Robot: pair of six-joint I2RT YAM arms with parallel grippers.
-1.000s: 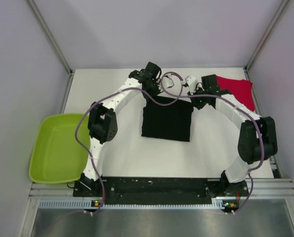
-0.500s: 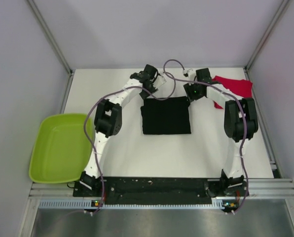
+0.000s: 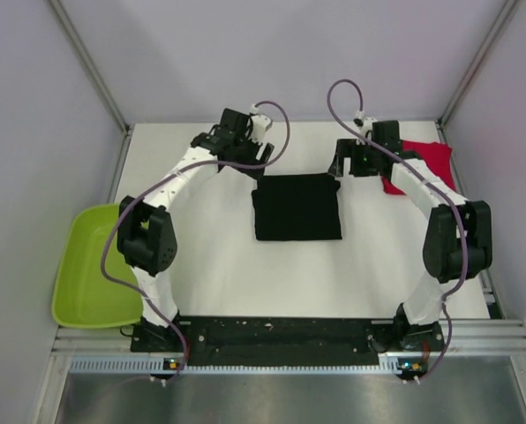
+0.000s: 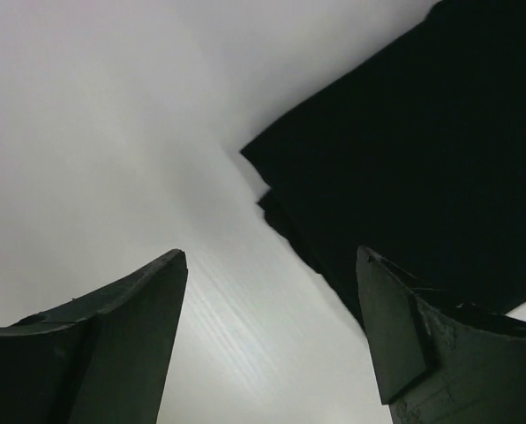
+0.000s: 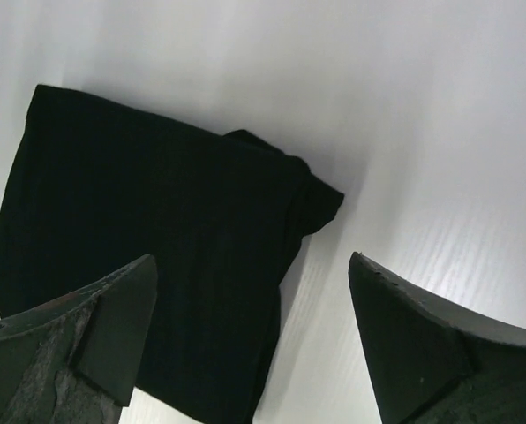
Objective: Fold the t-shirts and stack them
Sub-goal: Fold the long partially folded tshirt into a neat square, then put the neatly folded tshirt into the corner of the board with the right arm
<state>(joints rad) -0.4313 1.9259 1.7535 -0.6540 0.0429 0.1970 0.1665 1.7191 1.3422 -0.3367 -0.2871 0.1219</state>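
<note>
My right gripper will close on the black t-shirt's side edge (image 3: 336, 192) (image 5: 276, 263) facing the red t-shirt, close to the black t-shirt's far corner.
The black t-shirt (image 3: 296, 206) lies folded into a flat rectangle in the middle of the white table. The red t-shirt (image 3: 426, 161) sits as a small folded piece at the back right, partly behind the right arm. My left gripper (image 3: 252, 170) hovers off the black shirt's far left corner (image 4: 404, 150), jaws open with only bare table between them (image 4: 272, 256). My right gripper (image 3: 335, 168) hangs over the far right corner (image 5: 157, 238), also open and empty (image 5: 254, 261).
A lime-green plastic tray (image 3: 95, 265) rests at the left table edge, partly behind the left arm's elbow. Grey walls and metal rails enclose the table on the left, back and right. The arm bases stand on the black rail at the near edge.
Both grippers went from shut on the black shirt's far edge to open, letting it go. Both lifted and drew outward from the corners. The shirt lies flat.
</note>
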